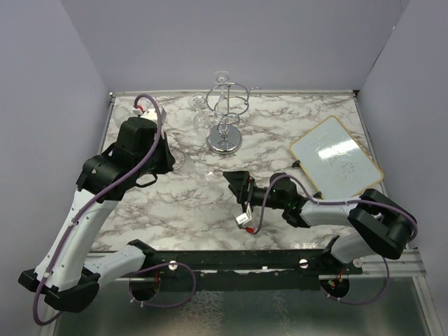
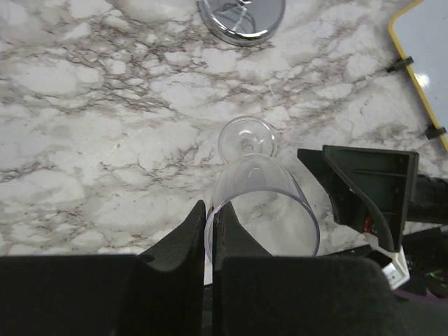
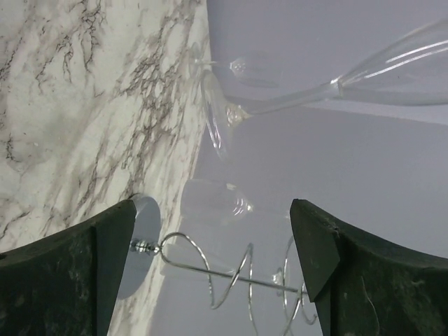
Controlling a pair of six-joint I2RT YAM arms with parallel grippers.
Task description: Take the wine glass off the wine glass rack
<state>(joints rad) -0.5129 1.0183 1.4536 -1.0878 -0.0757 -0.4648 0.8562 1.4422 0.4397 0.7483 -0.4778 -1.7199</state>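
Note:
The robot's left gripper will release the wine glass on the marble (image 1: 124,148) just in front of the glass at the back corner.
The chrome wine glass rack (image 1: 225,115) stands at the back centre on its round mirrored base (image 2: 241,17). My left gripper (image 2: 208,210) is shut on the rim of a clear wine glass (image 2: 262,203), in front of and left of the rack, clear of its arms. The glass is held foot down, its foot (image 2: 246,138) well above the marble. The same glass shows in the right wrist view (image 3: 392,66). My right gripper (image 3: 213,206) is open and empty, low over the table and facing the rack (image 3: 224,273).
Other clear glasses hang on the rack (image 1: 198,103) (image 3: 210,199). A yellow-framed whiteboard (image 1: 336,157) lies at the right. My right gripper (image 2: 367,196) sits close to the right of the held glass. Grey walls enclose the marble table (image 1: 175,203).

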